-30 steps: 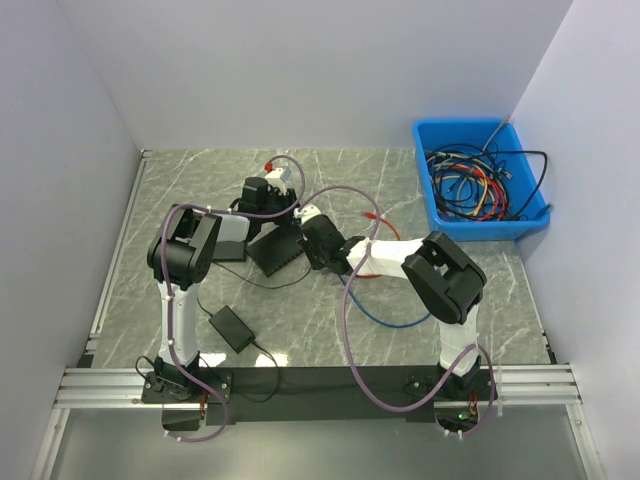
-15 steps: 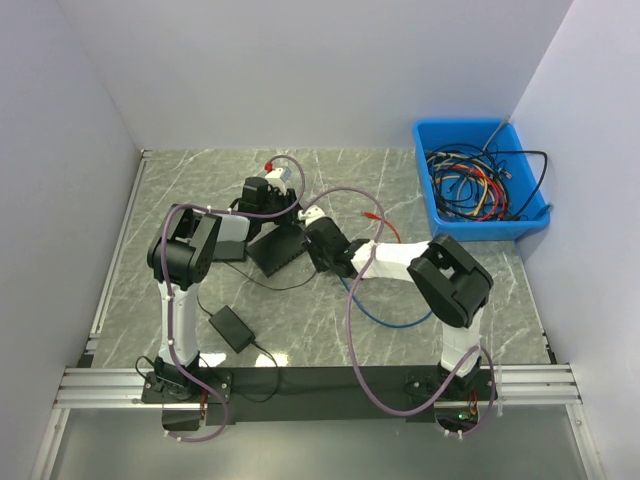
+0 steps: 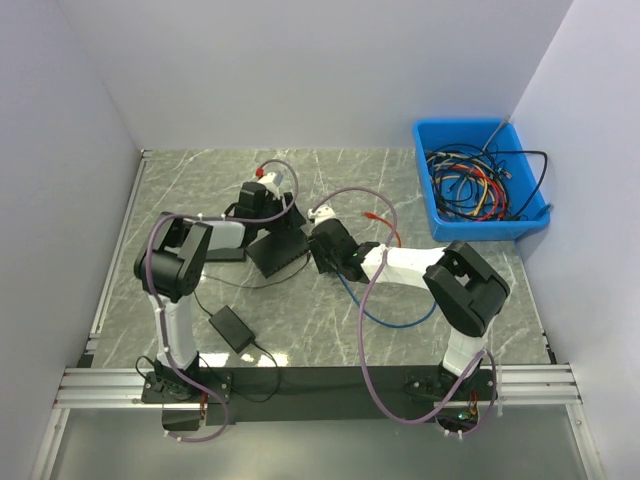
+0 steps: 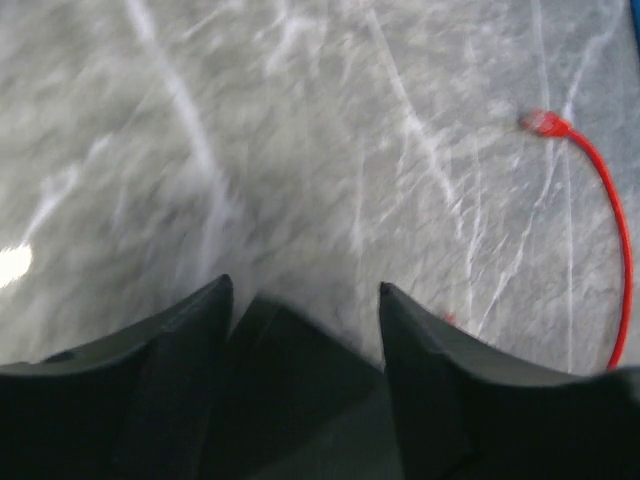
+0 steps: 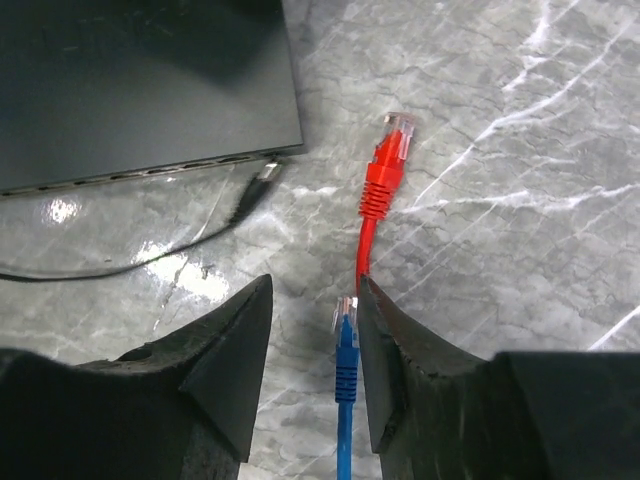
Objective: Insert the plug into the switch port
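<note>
Next, I close my right gripper on the black plug's body (image 3: 307, 257) (image 5: 247, 200), at the end of the thin black cable next to the port edge of the black switch.
The black switch (image 3: 279, 246) lies mid-table, its port edge showing in the right wrist view (image 5: 140, 90) with a black cable (image 5: 250, 200)'s plug loose beside it. A blue plug (image 5: 345, 340) on a blue cable (image 3: 395, 320) lies on the table between my right gripper's (image 5: 315, 300) open fingers, close to the right finger (image 5: 400, 360), with no grip showing. My right gripper (image 3: 326, 240) sits just right of the switch. My left gripper (image 4: 300, 300) is open, and a corner of the switch (image 4: 300, 400) lies between its fingers. It is at the switch's far end (image 3: 264, 196).
A red plug (image 5: 393, 150) on a red cable (image 3: 385, 225) lies just ahead of the right gripper. A blue bin (image 3: 430, 195) of tangled cables stands at the back right. A black power adapter (image 3: 232, 328) lies near the left arm's base.
The right arm's elbow swung right and its gripper shifted slightly right. The left arm's elbow moved left. The switch has stayed in place.
</note>
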Tool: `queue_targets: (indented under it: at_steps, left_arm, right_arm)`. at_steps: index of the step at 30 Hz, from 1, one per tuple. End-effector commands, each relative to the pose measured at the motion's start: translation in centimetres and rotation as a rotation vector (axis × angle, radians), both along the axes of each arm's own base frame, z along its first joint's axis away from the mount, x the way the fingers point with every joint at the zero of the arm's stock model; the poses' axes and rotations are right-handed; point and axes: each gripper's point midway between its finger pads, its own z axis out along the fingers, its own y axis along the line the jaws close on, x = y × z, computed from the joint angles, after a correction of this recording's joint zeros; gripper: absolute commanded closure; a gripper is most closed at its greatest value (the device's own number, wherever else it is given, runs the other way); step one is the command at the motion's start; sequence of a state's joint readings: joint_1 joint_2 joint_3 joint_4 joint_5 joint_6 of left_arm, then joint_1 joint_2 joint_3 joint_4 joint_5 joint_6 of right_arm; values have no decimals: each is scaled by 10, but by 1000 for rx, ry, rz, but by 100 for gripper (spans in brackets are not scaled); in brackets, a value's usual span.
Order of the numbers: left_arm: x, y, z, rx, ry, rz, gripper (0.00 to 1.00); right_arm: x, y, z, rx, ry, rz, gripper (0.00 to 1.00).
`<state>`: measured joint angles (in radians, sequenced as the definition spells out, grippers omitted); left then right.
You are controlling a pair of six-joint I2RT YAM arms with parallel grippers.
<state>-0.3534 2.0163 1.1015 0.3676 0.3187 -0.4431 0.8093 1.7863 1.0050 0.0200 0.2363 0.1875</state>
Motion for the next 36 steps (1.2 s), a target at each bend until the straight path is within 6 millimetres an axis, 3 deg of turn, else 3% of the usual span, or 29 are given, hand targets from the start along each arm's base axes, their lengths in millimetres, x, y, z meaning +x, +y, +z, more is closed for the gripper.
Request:
queue_targets:
  at_steps: [1, 3, 7, 13, 17, 21, 29, 36]
  left_arm:
    - [-12, 22, 15, 31, 33, 131, 30]
    - [-11, 35, 20, 55, 18, 201, 22]
    - [-4, 51, 49, 86, -31, 289, 16]
    - [5, 76, 80, 76, -50, 389, 14]
    - [-4, 87, 106, 64, -97, 431, 13]
    - [-20, 96, 103, 78, -73, 454, 14]
    - [-40, 104, 111, 79, -85, 458, 14]
    - [-43, 101, 113, 63, -102, 439, 15]
  right_arm:
    - [4, 1, 25, 66, -37, -62, 53]
    - [5, 7, 30, 98, -26, -73, 53]
    - [5, 19, 35, 158, 8, -96, 53]
    - [-16, 50, 42, 245, 52, -62, 54]
    - [-38, 78, 46, 288, 89, -39, 54]
    - [-46, 99, 49, 326, 123, -112, 53]
    - [-34, 94, 20, 185, 133, -277, 53]
    - [-32, 85, 17, 125, 104, -336, 53]
